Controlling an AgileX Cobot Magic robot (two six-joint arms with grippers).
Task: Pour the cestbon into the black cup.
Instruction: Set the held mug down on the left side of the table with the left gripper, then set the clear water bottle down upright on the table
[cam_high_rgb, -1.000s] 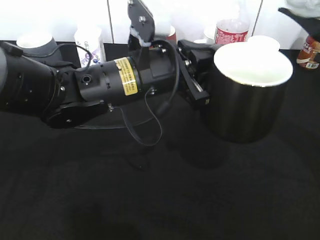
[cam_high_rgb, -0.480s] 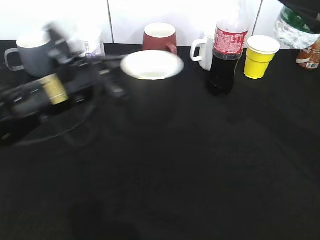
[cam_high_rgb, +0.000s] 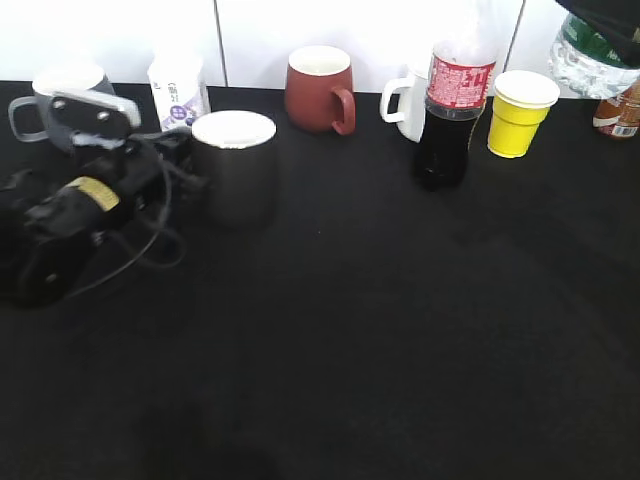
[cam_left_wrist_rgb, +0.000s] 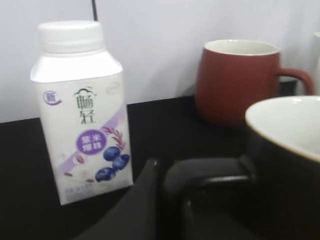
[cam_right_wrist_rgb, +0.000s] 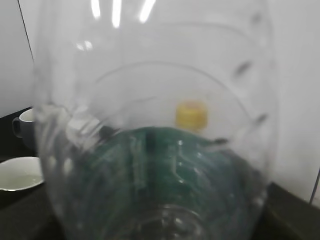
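Note:
My right gripper should release the cestbon on the table (cam_high_rgb: 524, 206) just in front of the yellow cup.
The black cup (cam_high_rgb: 237, 172), glossy with a white inside, is at the left of the table. My left gripper (cam_high_rgb: 192, 165) is shut on its side handle (cam_left_wrist_rgb: 207, 172). In the left wrist view one dark finger (cam_left_wrist_rgb: 142, 205) lies against the handle, and the cup's rim (cam_left_wrist_rgb: 287, 125) is at the right. The cestbon (cam_high_rgb: 588, 55), clear with a green label, hangs at the top right corner in my right gripper (cam_high_rgb: 605, 15). It fills most of the right wrist view (cam_right_wrist_rgb: 155, 150), with the jaws showing at both sides of its lower part.
Along the back wall stand a grey mug (cam_high_rgb: 55, 85), a blueberry milk carton (cam_high_rgb: 178, 90), a dark red mug (cam_high_rgb: 318, 90), a white mug (cam_high_rgb: 405, 100), a cola bottle (cam_high_rgb: 455, 110), a yellow cup (cam_high_rgb: 522, 110) and a brown jar (cam_high_rgb: 625, 105).
My left arm has swung the black cup from close to the camera at the right to the back left of the table. The cestbon is still at the top right.

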